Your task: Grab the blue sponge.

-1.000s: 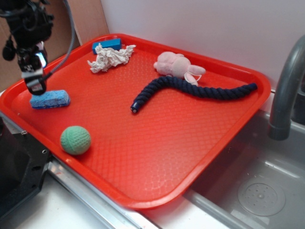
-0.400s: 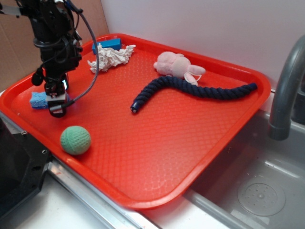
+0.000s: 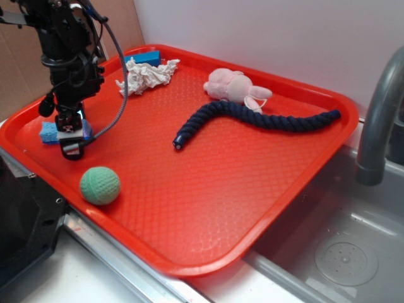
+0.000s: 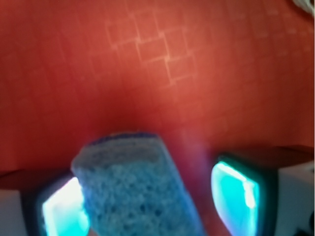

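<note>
The end of the blue sponge is slanted against one finger, so my gripper needs to lift clear, move toward the tray's edge and close around the sponge's middle [image 3: 52,133].
The blue sponge [image 3: 48,132] lies on the red tray [image 3: 208,189] near its left edge, and the arm hides its right half. My gripper [image 3: 71,149] is down over it. In the wrist view the porous light-blue sponge [image 4: 138,191] sits between the fingers. It lies against the left pad [image 4: 59,209], with a gap of bare tray between it and the right pad [image 4: 235,189]. The gripper [image 4: 147,199] is open and straddles the sponge.
A green ball [image 3: 100,185] rests just in front of the gripper. Toward the tray's back lie a white crumpled cloth [image 3: 146,76], a dark blue block [image 3: 145,57], a pink plush [image 3: 233,86] and a navy rope [image 3: 252,118]. A sink [image 3: 347,252] and faucet [image 3: 379,113] stand at the right.
The gripper moved from above the sponge's left end down over its right part, then shifted slightly left. The sponge has stayed in place.
</note>
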Motion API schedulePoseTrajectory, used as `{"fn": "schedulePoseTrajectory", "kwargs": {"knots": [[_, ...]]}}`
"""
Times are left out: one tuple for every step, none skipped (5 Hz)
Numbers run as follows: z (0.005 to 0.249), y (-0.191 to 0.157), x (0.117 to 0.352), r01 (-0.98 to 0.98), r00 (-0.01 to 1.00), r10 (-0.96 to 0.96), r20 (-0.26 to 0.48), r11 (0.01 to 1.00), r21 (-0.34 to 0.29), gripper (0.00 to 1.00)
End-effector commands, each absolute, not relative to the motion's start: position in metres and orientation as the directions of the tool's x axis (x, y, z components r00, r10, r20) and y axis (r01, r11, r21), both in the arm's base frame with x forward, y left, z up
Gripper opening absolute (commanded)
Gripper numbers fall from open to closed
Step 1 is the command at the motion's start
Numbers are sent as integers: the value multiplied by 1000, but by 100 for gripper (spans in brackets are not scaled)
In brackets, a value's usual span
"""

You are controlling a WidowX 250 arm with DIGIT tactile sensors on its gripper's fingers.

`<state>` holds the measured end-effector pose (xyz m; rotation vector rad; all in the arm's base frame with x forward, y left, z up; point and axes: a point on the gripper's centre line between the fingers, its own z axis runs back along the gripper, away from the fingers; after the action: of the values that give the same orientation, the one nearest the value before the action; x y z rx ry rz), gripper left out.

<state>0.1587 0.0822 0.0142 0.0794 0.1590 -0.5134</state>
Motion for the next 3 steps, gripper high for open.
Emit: {"fn": "schedulePoseTrajectory", "kwargs": {"knots": [[62, 72, 164, 487, 872, -473, -125, 864, 129, 0], [91, 53, 164, 470, 883, -464, -72, 866, 170, 0], [112, 48, 166, 459, 887, -462, -21, 873, 165, 100]]}}
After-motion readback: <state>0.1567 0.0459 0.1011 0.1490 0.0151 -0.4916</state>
